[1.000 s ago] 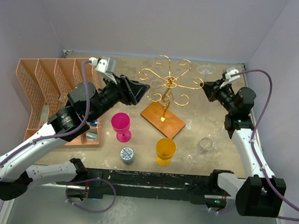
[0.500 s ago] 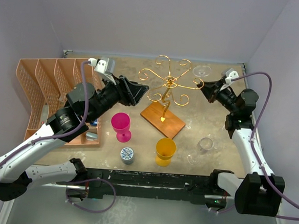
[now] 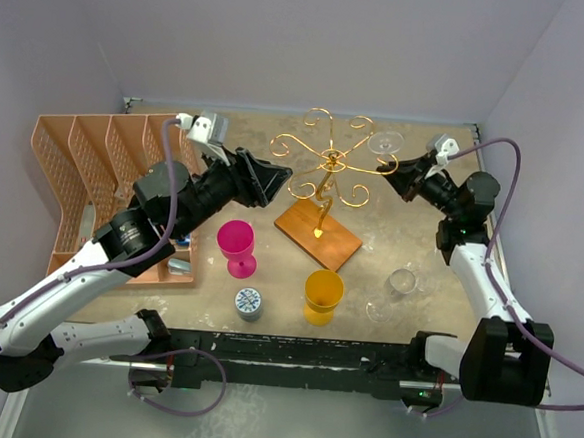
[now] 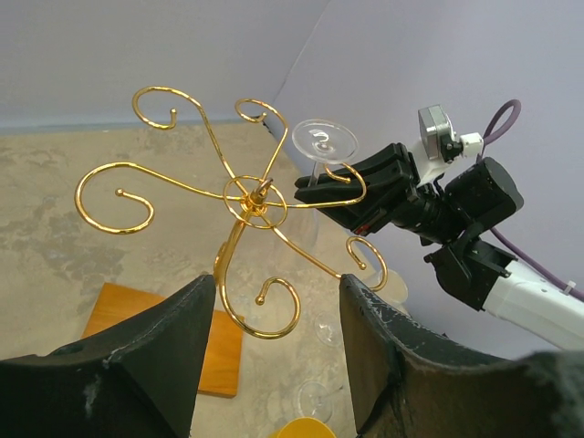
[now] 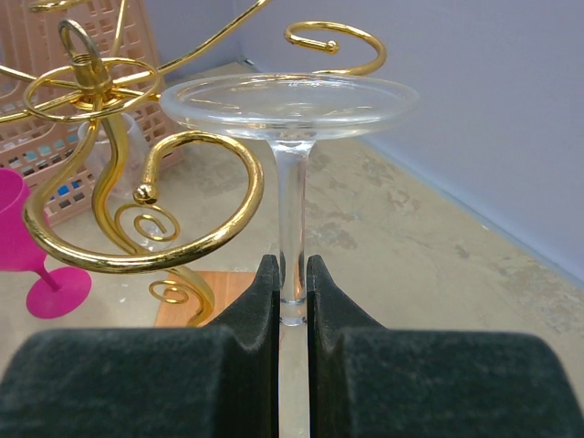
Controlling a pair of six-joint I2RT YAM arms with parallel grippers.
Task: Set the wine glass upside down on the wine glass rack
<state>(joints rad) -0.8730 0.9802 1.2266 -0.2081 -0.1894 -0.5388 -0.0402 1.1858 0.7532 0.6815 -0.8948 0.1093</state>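
Next, my right gripper releases the clear wine glass in the rack's curled gold arm [image 3: 386,158] [image 5: 203,193] that is closest to the fingers of that gripper.
The clear wine glass [image 5: 290,99] hangs upside down, foot on top, with my right gripper [image 5: 292,274] shut on its stem. Its bowl is hidden below the fingers. The foot [image 3: 386,142] is level with the top of the wine glass rack [image 3: 328,161], a gold wire stand on a brown wooden base [image 3: 318,234]. The stem stands just right of one curled arm [image 5: 182,246], apart from it. My left gripper [image 4: 274,292] is open on the rack's left side, with nothing between its fingers. Its view shows the rack [image 4: 255,196], the glass [image 4: 325,140] and the right gripper [image 4: 315,190].
An orange plastic divided basket [image 3: 85,164] stands at the left. In front of the rack stand a pink goblet [image 3: 236,243], a yellow goblet [image 3: 323,293], a small blue-patterned lid [image 3: 249,302] and two clear glasses [image 3: 402,281].
My right gripper has carried the glass leftward, closer to the rack's right-hand arms. The left arm has stayed put.
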